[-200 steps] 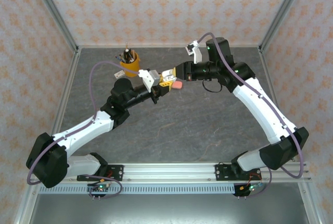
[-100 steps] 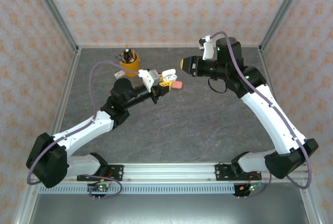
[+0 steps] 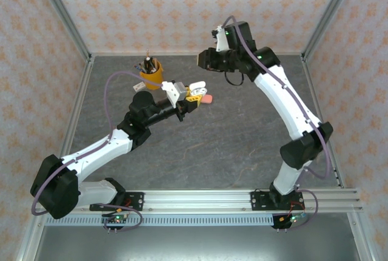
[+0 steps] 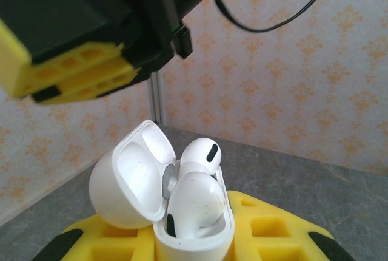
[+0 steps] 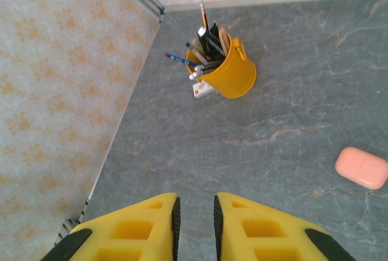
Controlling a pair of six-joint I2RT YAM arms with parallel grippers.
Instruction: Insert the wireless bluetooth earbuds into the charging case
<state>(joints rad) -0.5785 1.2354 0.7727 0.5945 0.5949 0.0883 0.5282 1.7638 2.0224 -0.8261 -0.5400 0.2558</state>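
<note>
My left gripper has the white charging case. It will let go of that case on the grey table [image 3: 202, 115] just in front of the salmon-pink case.
My left gripper [image 3: 193, 93] is shut on a white charging case [image 3: 197, 84] and holds it above the table's middle back. In the left wrist view the case [image 4: 197, 241] sits between my yellow fingers [image 4: 273, 227] with its lid [image 4: 130, 182] swung open. Two white earbuds [image 4: 194, 203] [image 4: 202, 153] sit in its wells, heads sticking up. My right gripper [image 3: 203, 61] hovers behind and above the case, clear of it. Its jaws [image 5: 194, 212] stand a narrow gap apart with nothing between them, over bare table.
A closed salmon-pink case [image 3: 207, 99] [image 5: 362, 167] lies on the grey table just right of the held case. A yellow cup of pens [image 3: 151, 76] [image 5: 227, 70] stands at the back left, a small white item [image 5: 203, 89] at its foot. Patterned walls enclose the table.
My right gripper has left the white case, first pulling right, then rising back towards the rear wall. The left arm and the case have stayed put.
</note>
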